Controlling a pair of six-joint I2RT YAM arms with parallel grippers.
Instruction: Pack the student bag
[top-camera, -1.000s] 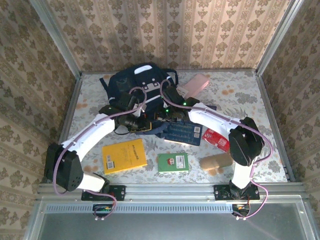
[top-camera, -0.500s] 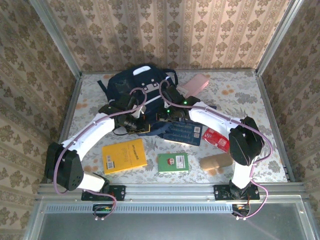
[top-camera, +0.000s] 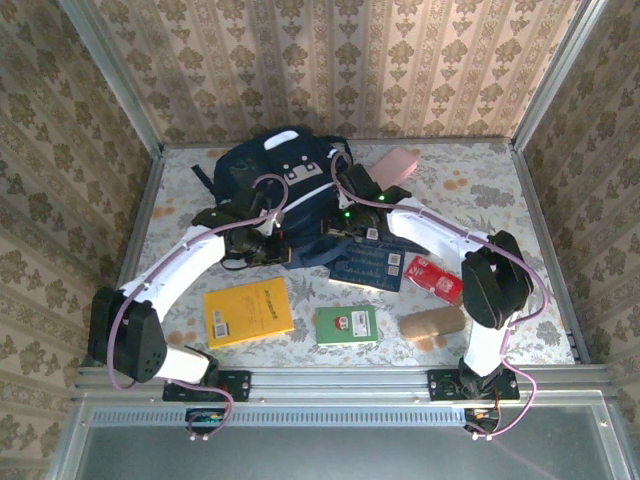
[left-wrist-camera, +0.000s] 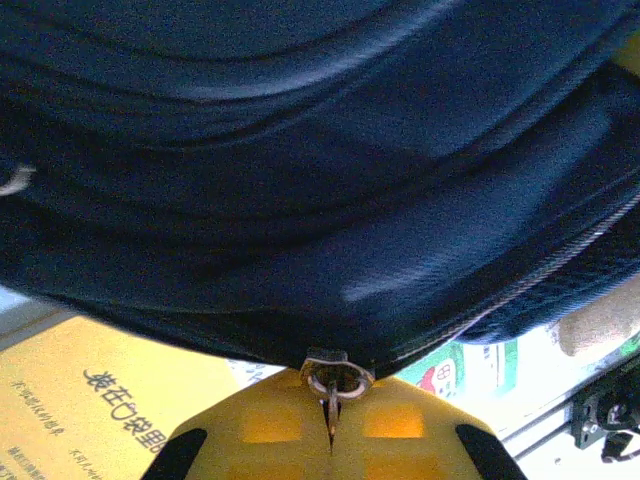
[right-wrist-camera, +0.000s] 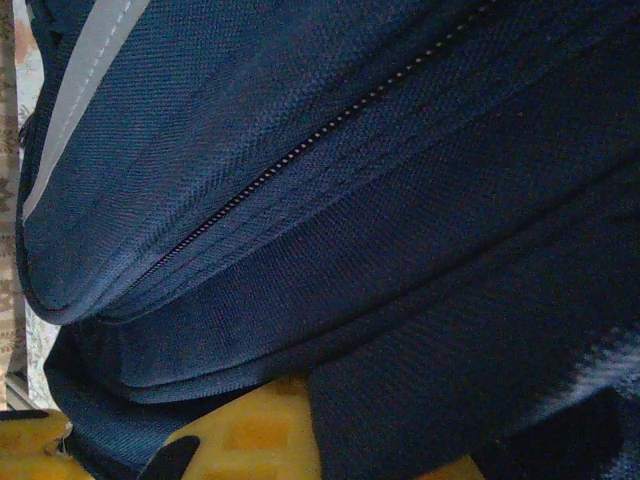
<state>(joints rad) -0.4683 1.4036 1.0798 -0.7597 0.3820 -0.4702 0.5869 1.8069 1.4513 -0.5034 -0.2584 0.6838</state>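
My right gripper is holding a wide fold of the bag's fabric, so it should open and pinch the open zipper's edge (left-wrist-camera: 590, 235) before my left gripper pulls the zipper.
The student bag (top-camera: 272, 172), dark navy with white stripes, lies at the back of the table. Its near edge is held up between both grippers. My left gripper (top-camera: 272, 246) is shut on the bag's metal zipper pull (left-wrist-camera: 333, 381), whose tab is pinched between the yellow fingers (left-wrist-camera: 270, 430). Navy fabric (left-wrist-camera: 300, 180) hangs just above them. My right gripper (top-camera: 338, 222) is shut on a fold of the bag's fabric (right-wrist-camera: 420, 400), which covers most of its yellow fingers (right-wrist-camera: 250, 430). A closed zipper line (right-wrist-camera: 300, 150) runs across the bag above.
On the table near the arms lie a yellow book (top-camera: 248, 310), a green book (top-camera: 346, 324), a blue book (top-camera: 366, 264), a red packet (top-camera: 433, 278) and a tan block (top-camera: 432, 323). A pink case (top-camera: 393, 167) sits right of the bag.
Both grippers have moved apart sideways with the bag's near edge. The bag has been pulled wider along that edge.
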